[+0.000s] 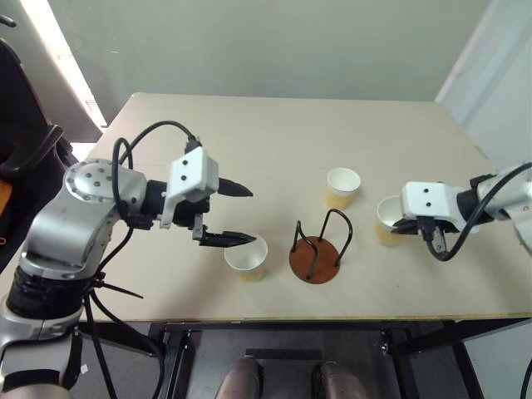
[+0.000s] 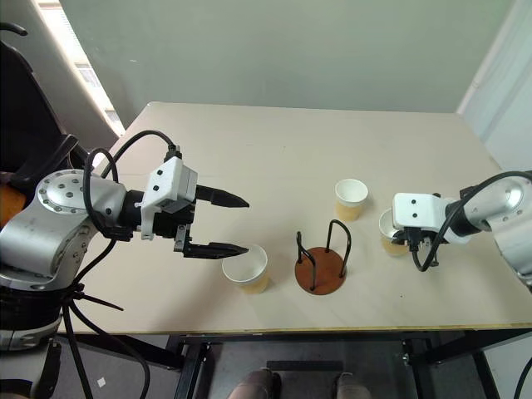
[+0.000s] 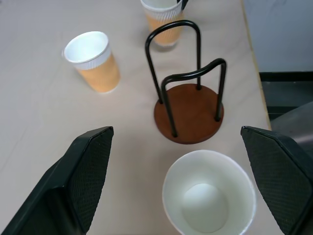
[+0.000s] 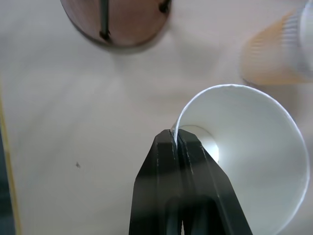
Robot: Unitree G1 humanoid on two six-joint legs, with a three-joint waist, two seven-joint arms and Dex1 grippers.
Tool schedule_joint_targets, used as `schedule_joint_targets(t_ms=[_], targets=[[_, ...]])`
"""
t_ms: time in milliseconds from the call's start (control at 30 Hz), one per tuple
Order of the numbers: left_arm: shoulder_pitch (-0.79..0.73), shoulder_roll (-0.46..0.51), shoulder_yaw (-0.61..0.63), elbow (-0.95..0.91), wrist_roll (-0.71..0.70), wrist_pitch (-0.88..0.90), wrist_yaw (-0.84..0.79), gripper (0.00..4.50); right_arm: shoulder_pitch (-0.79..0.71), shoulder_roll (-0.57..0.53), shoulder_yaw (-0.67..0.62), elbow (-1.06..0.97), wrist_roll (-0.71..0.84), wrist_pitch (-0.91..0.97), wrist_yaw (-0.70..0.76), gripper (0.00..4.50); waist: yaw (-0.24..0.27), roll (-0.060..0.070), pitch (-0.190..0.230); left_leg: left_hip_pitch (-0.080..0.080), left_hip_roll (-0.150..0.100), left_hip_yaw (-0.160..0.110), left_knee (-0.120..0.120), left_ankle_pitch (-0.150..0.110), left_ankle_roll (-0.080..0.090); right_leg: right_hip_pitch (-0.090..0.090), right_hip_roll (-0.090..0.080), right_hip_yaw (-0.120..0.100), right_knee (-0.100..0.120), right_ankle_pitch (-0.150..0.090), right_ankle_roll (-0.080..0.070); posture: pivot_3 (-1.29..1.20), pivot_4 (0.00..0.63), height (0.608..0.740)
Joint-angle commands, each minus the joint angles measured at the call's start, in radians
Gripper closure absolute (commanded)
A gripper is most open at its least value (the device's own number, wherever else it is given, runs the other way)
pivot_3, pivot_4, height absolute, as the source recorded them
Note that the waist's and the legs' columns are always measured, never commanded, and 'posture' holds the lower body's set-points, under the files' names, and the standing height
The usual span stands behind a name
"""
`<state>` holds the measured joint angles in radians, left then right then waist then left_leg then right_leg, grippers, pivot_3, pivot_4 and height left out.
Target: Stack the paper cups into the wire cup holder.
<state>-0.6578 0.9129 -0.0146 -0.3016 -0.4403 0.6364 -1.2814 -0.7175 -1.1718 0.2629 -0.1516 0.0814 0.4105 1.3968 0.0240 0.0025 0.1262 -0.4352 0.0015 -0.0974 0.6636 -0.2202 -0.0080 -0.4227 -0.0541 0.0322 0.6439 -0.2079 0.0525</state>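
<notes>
I will use my right gripper to release the paper cup on the brown disc (image 1: 318,262) (image 4: 122,7) between the dark wire loops of the holder.
Three paper cups stand upright on the table. One cup (image 1: 247,258) sits just left of the wire cup holder (image 1: 316,258), a brown disc with dark wire loops and nothing in it. My left gripper (image 1: 249,214) hovers open beside this cup, one finger (image 1: 229,239) at its rim and the other well apart. A second cup (image 1: 342,187) stands behind the holder. My right gripper (image 4: 177,139) is shut on the wall of the third cup (image 4: 244,156), one finger inside the rim and one outside, to the right of the holder (image 4: 117,24).
The pale wooden table (image 1: 249,141) has open surface behind and to the left of the cups. Its front edge (image 1: 332,318) runs close to the holder and the near cup. A grey wall stands beyond the far edge.
</notes>
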Motion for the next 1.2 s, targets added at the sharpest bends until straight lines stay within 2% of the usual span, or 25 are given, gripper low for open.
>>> schedule_joint_targets(t_ms=[33,200,300,600,1000,1100,1200], targets=[[-0.032,0.004,0.035,-0.014,-0.033,-0.018,0.008,0.00,-0.146,0.008,-0.048,0.019,0.038,-0.061,0.090,4.48,-0.002,0.001,0.000,0.000,0.000,0.000,-0.001,0.000,0.000,-0.001,0.000,0.000,0.000,0.000,0.000,0.00,0.150,0.740],[-0.019,0.007,0.036,-0.024,-0.062,-0.009,0.012,0.00,-0.405,0.145,-0.069,0.049,0.214,0.001,0.204,4.48,-0.010,0.001,0.001,0.000,0.001,0.000,-0.004,0.000,-0.001,-0.002,0.001,0.000,0.001,-0.002,-0.003,0.00,0.150,0.740],[-0.005,0.014,0.036,-0.029,-0.072,-0.004,0.012,0.00,-0.458,0.180,-0.036,0.034,0.339,0.048,0.218,4.48,-0.012,0.001,0.001,0.000,0.001,-0.001,-0.006,0.002,-0.003,-0.003,0.001,-0.002,0.001,-0.004,-0.007,0.00,0.150,0.740],[0.023,0.050,0.043,-0.055,-0.093,0.014,0.034,0.00,-0.424,0.127,0.138,-0.017,0.429,-0.026,0.218,4.48,-0.008,0.001,0.001,-0.001,0.000,-0.003,-0.009,0.004,-0.008,-0.003,0.001,-0.003,0.000,-0.007,-0.012,0.00,0.150,0.740],[0.034,0.078,0.032,-0.071,-0.094,0.025,0.068,0.00,-0.377,0.161,0.198,-0.006,0.368,-0.123,0.218,4.48,-0.012,0.001,0.001,0.001,0.001,-0.004,-0.014,0.005,-0.008,-0.005,0.001,-0.004,0.003,-0.007,-0.013,0.00,0.150,0.740],[0.033,0.081,0.013,-0.062,-0.077,0.021,0.077,0.00,-0.374,0.155,0.211,-0.004,0.366,-0.131,0.218,3.89,-0.012,0.001,0.001,0.001,0.001,-0.004,-0.014,0.005,-0.008,-0.005,0.000,-0.004,0.002,-0.007,-0.013,0.00,0.150,0.740],[0.042,0.084,-0.008,-0.059,-0.050,0.010,0.078,0.00,-0.373,0.145,0.224,-0.006,0.356,-0.140,0.218,2.88,-0.012,0.001,0.001,0.001,0.001,-0.004,-0.015,0.005,-0.008,-0.005,0.000,-0.004,0.002,-0.007,-0.013,0.00,0.150,0.740]])
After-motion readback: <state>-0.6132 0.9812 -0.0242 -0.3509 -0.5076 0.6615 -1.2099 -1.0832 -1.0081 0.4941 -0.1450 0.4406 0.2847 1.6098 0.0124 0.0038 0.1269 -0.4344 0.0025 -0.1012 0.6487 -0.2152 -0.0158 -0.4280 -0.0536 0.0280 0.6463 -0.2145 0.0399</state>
